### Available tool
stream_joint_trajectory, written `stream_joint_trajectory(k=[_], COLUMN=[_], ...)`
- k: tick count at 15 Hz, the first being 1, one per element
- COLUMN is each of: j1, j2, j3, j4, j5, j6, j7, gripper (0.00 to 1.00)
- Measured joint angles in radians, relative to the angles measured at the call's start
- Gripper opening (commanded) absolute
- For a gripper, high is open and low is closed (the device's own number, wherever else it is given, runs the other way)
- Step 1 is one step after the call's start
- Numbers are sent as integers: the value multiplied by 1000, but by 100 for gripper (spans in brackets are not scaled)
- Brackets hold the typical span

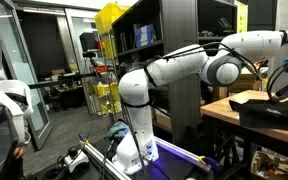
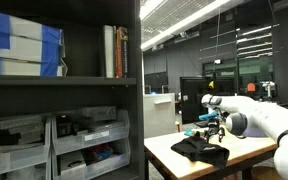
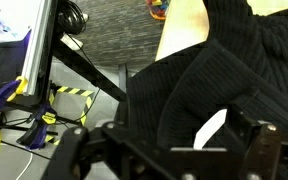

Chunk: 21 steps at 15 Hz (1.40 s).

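Observation:
The robot's gripper will next close on the white tag (image 1: pixel 278 103) (image 3: pixel 210 127) of the black knitted garment that lies crumpled on the wooden table.
A black knitted garment (image 3: pixel 214 70) lies crumpled on a light wooden table (image 3: pixel 179 30). A white tag (image 3: pixel 211 128) shows on it. My gripper (image 3: pixel 169 140) is open and hovers just above the garment, with the tag between its fingers. In both exterior views the gripper (image 1: pixel 282 82) (image 2: pixel 213 127) hangs over the black garment (image 1: pixel 256 104) (image 2: pixel 200 150) on the table (image 1: pixel 216 110) (image 2: pixel 169 160). I cannot tell whether the fingers touch the fabric.
A dark shelf unit with grey bins (image 2: pixel 84 135) and books (image 2: pixel 116 50) fills the near side of an exterior view. Shelving with yellow bins (image 1: pixel 109 50) stands behind the arm. Below the table edge are a carpet floor, cables and black-yellow tape (image 3: pixel 69 92).

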Motion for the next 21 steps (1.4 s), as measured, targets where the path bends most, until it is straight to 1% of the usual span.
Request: stream_joint_trajectory(k=[3, 6, 14, 19, 21], j1=[0, -1, -26, -22, -11], j2=[22, 38, 41, 41, 44], j3=[22, 32, 31, 30, 21], j4=[0, 0, 4, 3, 2], j5=[39, 53, 53, 46, 25], j6=[0, 11, 106, 131, 154], j7=[0, 0, 5, 6, 22], gripper=[100, 100, 100, 100, 100])
